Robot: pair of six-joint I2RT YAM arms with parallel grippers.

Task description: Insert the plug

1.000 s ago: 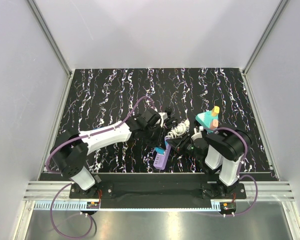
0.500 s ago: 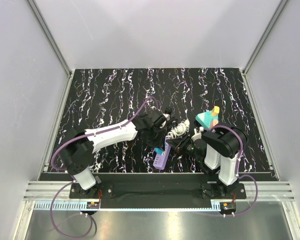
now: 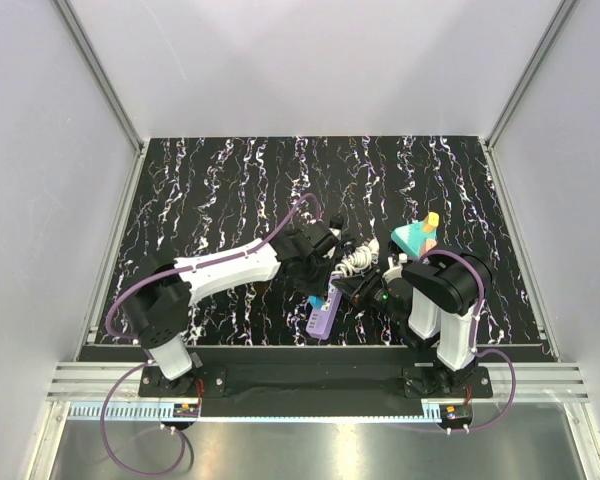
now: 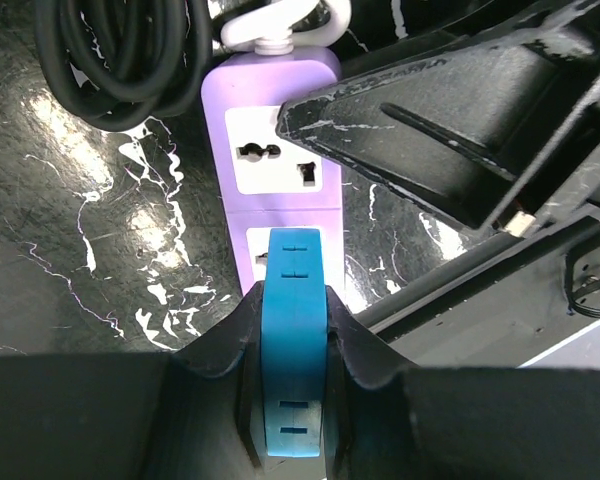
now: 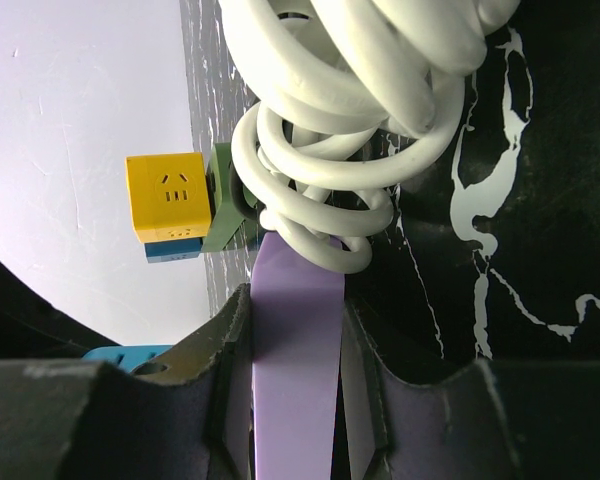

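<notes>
My left gripper is going to release the blue plug in the nearer white socket of the purple power strip (image 3: 321, 310) (image 4: 288, 270).
A purple power strip (image 3: 322, 317) lies near the table's front middle. In the left wrist view the power strip (image 4: 280, 150) shows two white socket faces. My left gripper (image 4: 293, 330) is shut on a blue plug (image 4: 294, 340), whose tip sits at the nearer socket. My left gripper (image 3: 320, 285) hovers over the strip in the top view. My right gripper (image 5: 295, 360) is shut on the side of the purple strip (image 5: 295, 340), with its coiled white cord (image 5: 350, 120) just ahead. A coiled black cable (image 4: 120, 55) lies beside the strip.
A teal, yellow and pink adapter block (image 3: 417, 236) sits right of centre; the yellow and green one in the right wrist view (image 5: 180, 205) is another block, on the table's left. The right arm's black finger (image 4: 450, 120) crosses close over the strip. The table's front rail (image 3: 310, 375) is near.
My left arm has moved right and toward the front, bringing the blue plug over the purple strip. The right arm has stayed put on the strip.
</notes>
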